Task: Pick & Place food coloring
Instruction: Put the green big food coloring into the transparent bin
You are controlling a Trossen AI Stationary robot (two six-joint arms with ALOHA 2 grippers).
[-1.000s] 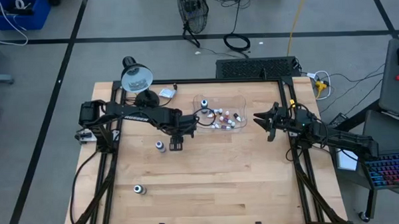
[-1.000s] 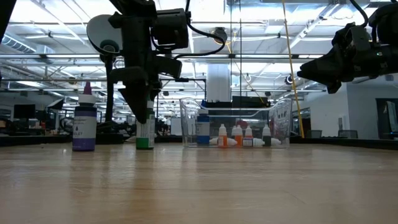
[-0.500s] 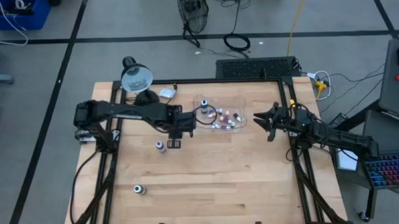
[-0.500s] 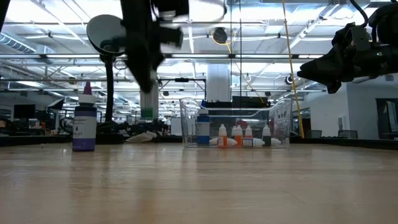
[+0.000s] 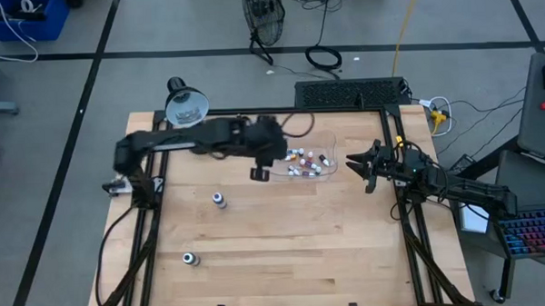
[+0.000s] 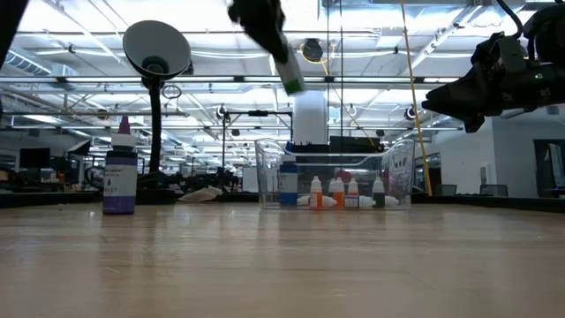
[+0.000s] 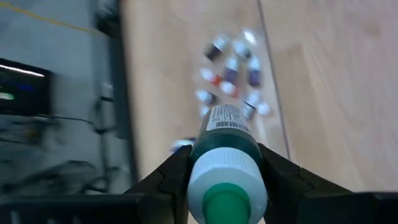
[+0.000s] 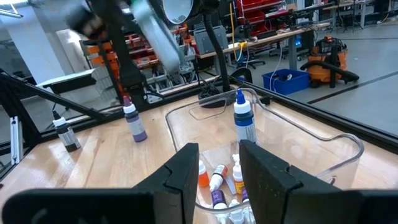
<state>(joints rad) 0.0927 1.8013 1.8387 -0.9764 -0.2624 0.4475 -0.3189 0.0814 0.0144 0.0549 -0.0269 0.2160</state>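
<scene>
The robot's left gripper needs to release the green food coloring bottle in the clear tray [image 5: 272, 160] next to the blue-topped bottle. The green bottle is now tilted high over the tray.
My left gripper [image 5: 260, 168] hangs above the table by the left end of the clear tray [image 5: 331, 137], shut on a food coloring bottle [image 7: 225, 140] with a dark green body, a white cap and a green tip. In the low view the bottle [image 6: 287, 74] is tilted, high over the tray [image 6: 395, 177]. Several small bottles [image 5: 307, 160] lie in the tray and one blue-topped bottle [image 8: 244, 121] stands in it. Two more bottles [image 5: 219, 199] [image 5: 190, 258] rest on the table. My right gripper [image 8: 219, 180] waits open at the tray's right end. My left gripper pinches the bottle between its two fingers at its upper part [image 7: 205, 163], where the white cap meets the green body. The fingers [image 7: 281, 176] come from above, slanting down. The bottle hangs tilted, cap end up, lifted clear of the table.
A black desk lamp [image 5: 185, 105] stands at the table's far left corner. In the low view a purple bottle [image 6: 119, 180] stands on the left. Bare wood spreads across the near half of the table [image 5: 303, 252].
My left gripper has taken the green bottle where it stood on the table, left of the tray. It has risen high and gone toward the tray, tipping as it went. The bottle is now lifted clear and tilted.
</scene>
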